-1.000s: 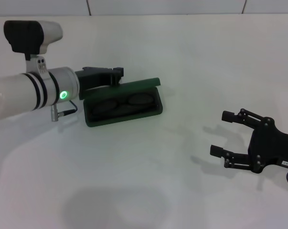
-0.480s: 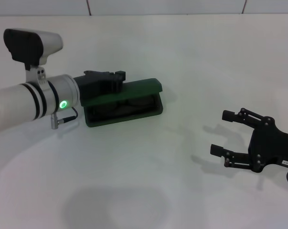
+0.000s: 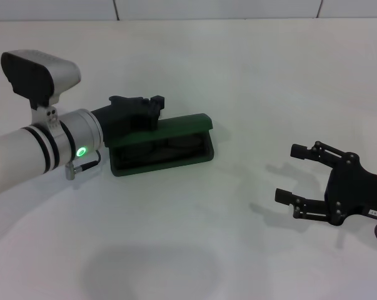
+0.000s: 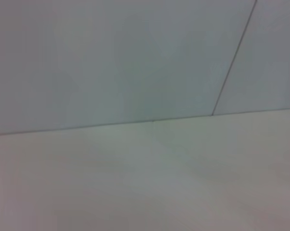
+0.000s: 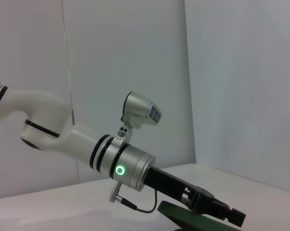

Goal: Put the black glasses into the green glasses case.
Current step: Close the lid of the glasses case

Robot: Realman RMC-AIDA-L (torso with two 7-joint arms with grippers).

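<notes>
The lid will be shut flat over the black glasses in the green case's base (image 3: 162, 149) when my empty left gripper next opens, clear of the case.
The green glasses case (image 3: 165, 157) lies left of the table's middle, its lid (image 3: 169, 125) tilted low over the base and leaving a narrow gap. The black glasses (image 3: 170, 143) lie inside, only partly visible through that gap. My left gripper (image 3: 140, 107) rests on the rear left part of the lid. The right wrist view shows the left gripper (image 5: 217, 210) on the case's (image 5: 183, 219) green top. My right gripper (image 3: 287, 174) is open and empty, low over the table far to the right of the case. The left wrist view shows only wall and table.
The white table (image 3: 194, 237) runs back to a tiled wall (image 3: 219, 7). Nothing else stands on it. Bare surface lies between the case and my right gripper and along the front.
The lid has swung down from nearly open to low over the base, hiding most of the glasses. My left gripper followed it forward and down. The right arm has not moved.
</notes>
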